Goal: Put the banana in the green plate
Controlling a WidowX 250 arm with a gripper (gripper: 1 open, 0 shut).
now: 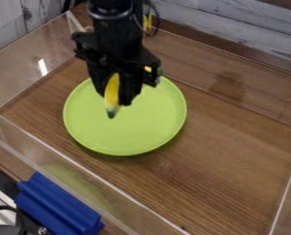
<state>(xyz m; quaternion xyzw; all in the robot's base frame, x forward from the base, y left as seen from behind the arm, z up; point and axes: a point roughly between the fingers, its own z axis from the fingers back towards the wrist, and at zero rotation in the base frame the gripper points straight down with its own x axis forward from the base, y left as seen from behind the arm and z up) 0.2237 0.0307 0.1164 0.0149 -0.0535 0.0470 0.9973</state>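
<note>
The gripper will release the banana on the green plate, just off its middle (108,117) toward the plate's clear front side.
The banana (112,95) is a small bright-yellow toy with a dark tip, hanging almost upright between my black fingers. My gripper (113,87) is shut on it and points straight down. It hangs over the left-centre of the green plate (148,128), a large round lime-green plate lying flat on the wooden table. The banana's lower tip is close above the plate's surface; whether it touches I cannot tell. The arm's body hides the plate's far rim.
Clear acrylic walls (38,147) enclose the wooden tabletop (228,165). A blue object (61,209) lies outside the front wall at the lower left. A clear stand and a yellow item sit behind the arm at the top.
</note>
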